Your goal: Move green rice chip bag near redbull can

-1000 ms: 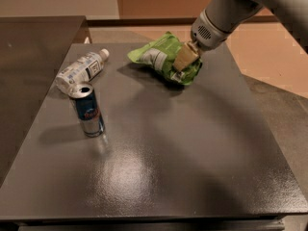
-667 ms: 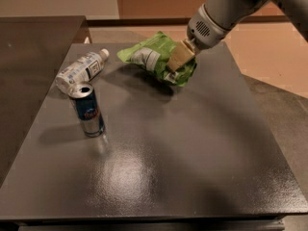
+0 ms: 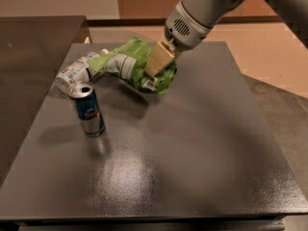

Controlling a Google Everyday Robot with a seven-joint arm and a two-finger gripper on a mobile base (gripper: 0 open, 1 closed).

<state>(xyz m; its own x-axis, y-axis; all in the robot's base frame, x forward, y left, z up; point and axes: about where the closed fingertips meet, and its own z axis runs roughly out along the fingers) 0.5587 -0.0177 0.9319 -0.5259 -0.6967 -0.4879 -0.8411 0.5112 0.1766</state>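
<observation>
The robot's gripper needs to release the green rice chip bag on the dark table (image 3: 123, 93) next to the redbull can and plastic bottle. The bag is now held above the table.
The green rice chip bag (image 3: 126, 62) is a crinkly bright-green pouch with a white label patch, held above the dark table, its left end reaching over the plastic bottle. My gripper (image 3: 155, 64) comes in from the upper right and is shut on the bag's right part, one tan finger (image 3: 157, 59) showing across its front. The redbull can (image 3: 88, 109) stands upright at the table's left, blue and silver with a red logo, below and left of the bag and apart from it.
A clear white-labelled plastic bottle (image 3: 74, 72) lies on its side just behind the can, partly hidden by the bag. The dark table (image 3: 192, 143) stretches right and forward. A second dark surface (image 3: 33, 47) adjoins at the left.
My gripper has carried the bag to the left, from the back right of the table to over the bottle, closer to the can. The can and bottle have not moved.
</observation>
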